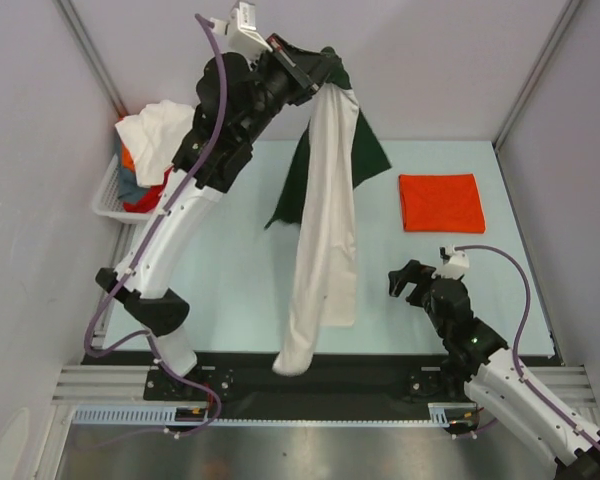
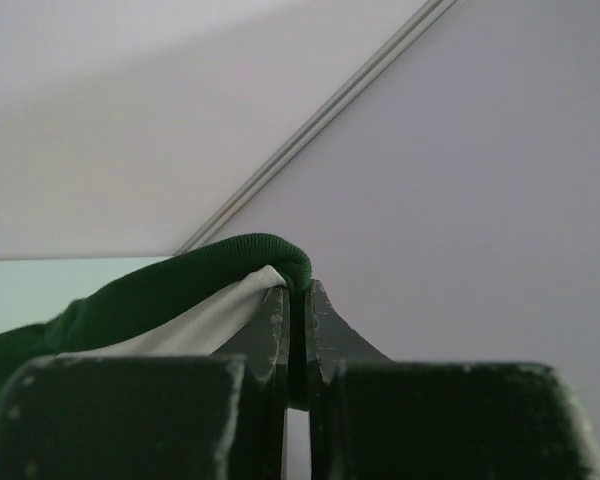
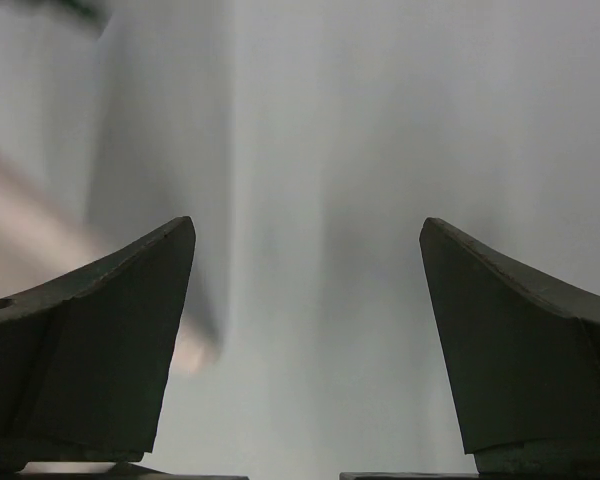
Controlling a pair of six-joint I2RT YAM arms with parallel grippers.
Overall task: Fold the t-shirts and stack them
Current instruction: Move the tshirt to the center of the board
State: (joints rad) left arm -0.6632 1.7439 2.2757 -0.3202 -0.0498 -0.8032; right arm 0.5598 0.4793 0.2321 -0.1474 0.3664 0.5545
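The dark green sleeve's end (image 1: 377,163) of the cream t-shirt is nearest the folded orange-red t-shirt. My right gripper grabs the cream t-shirt there next.
My left gripper (image 1: 315,62) is raised high at the back and is shut on the cream t-shirt with dark green sleeves (image 1: 325,200). The shirt hangs down in a long drape, its hem reaching the table's near edge. In the left wrist view the green collar (image 2: 250,255) is pinched between my fingertips. A folded orange-red t-shirt (image 1: 440,202) lies flat at the right back. My right gripper (image 1: 405,282) is open and empty, low over the table to the right of the hanging shirt.
A white slotted basket (image 1: 110,195) at the left edge holds several more shirts, white (image 1: 155,135) and red (image 1: 150,190) among them. Grey walls enclose the pale table (image 1: 230,270).
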